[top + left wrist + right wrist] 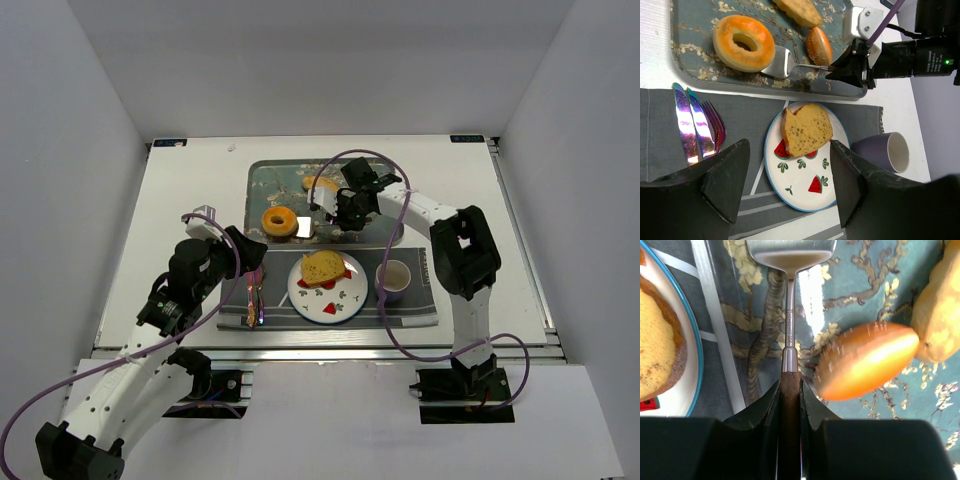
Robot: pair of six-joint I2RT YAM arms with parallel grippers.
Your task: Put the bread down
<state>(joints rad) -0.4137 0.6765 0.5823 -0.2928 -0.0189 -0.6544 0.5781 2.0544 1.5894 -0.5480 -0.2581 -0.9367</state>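
The robot's right gripper needs to set the spatula down on the bare white table (pixel 485 216) between the floral tray and the table's side bar.
A yellow bread slice (pixel 322 268) lies on the watermelon-pattern plate (pixel 335 303), also in the left wrist view (pixel 806 129). My right gripper (pixel 341 214) is shut on the wooden handle of a spatula (pixel 789 330), whose metal blade (pixel 780 62) rests on the floral tray (pixel 262 182) beside a donut (pixel 743 42). A glazed bun (pixel 867 360) lies just right of the handle. My left gripper (pixel 789 150) is open and empty, hovering left of the plate (pixel 805 182), near the cutlery.
Another bread piece (pixel 940 315) lies at the tray's far side. A purple cup (pixel 396 278) stands right of the plate on the grey placemat (pixel 405 315). Iridescent cutlery (pixel 254 300) lies left of the plate.
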